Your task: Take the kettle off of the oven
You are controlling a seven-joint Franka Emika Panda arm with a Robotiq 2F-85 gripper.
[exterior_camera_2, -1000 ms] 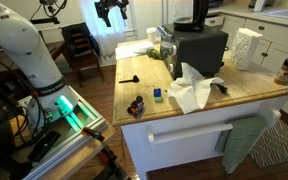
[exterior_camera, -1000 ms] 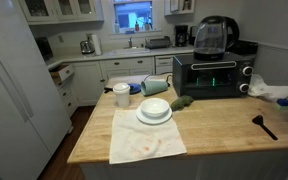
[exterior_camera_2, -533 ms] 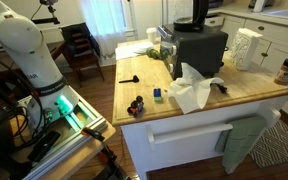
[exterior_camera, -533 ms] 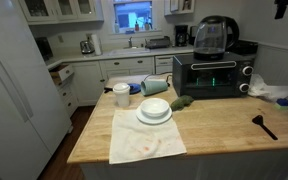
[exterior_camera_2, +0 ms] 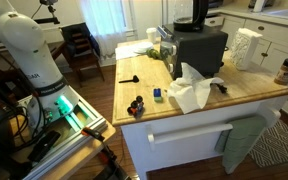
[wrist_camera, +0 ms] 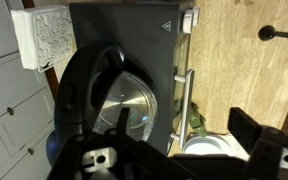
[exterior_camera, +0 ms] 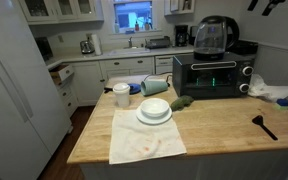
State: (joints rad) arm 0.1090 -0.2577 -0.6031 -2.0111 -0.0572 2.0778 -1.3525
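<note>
I need to next move my gripper to the upper part of the kettle's black handle [exterior_camera: 234,23] [wrist_camera: 79,80] and close it there, above the oven.
The kettle [exterior_camera: 213,35], clear glass with a black lid and handle, stands on top of the black oven [exterior_camera: 212,76] at the back of the wooden counter. In an exterior view only its base [exterior_camera_2: 196,12] shows above the oven [exterior_camera_2: 199,48]. The wrist view looks straight down on the kettle lid [wrist_camera: 124,104], its curved handle [wrist_camera: 76,88] and the oven top [wrist_camera: 144,40]. My gripper [wrist_camera: 184,125] is open and empty, high above the kettle and apart from it. It shows only as dark tips at the top edge of an exterior view [exterior_camera: 264,5].
On the counter are stacked white bowls [exterior_camera: 154,108], a white cup [exterior_camera: 121,95], a stained cloth [exterior_camera: 146,142], a black spatula [exterior_camera: 263,125] and crumpled paper [exterior_camera: 274,93]. A white cloth [exterior_camera_2: 192,90], small toys [exterior_camera_2: 136,105] and a jar [exterior_camera_2: 287,70] lie near the counter's edges.
My gripper has moved up and sideways along the top of the frame, over towards the kettle. It has left the top of the other exterior view. The kettle has not moved.
</note>
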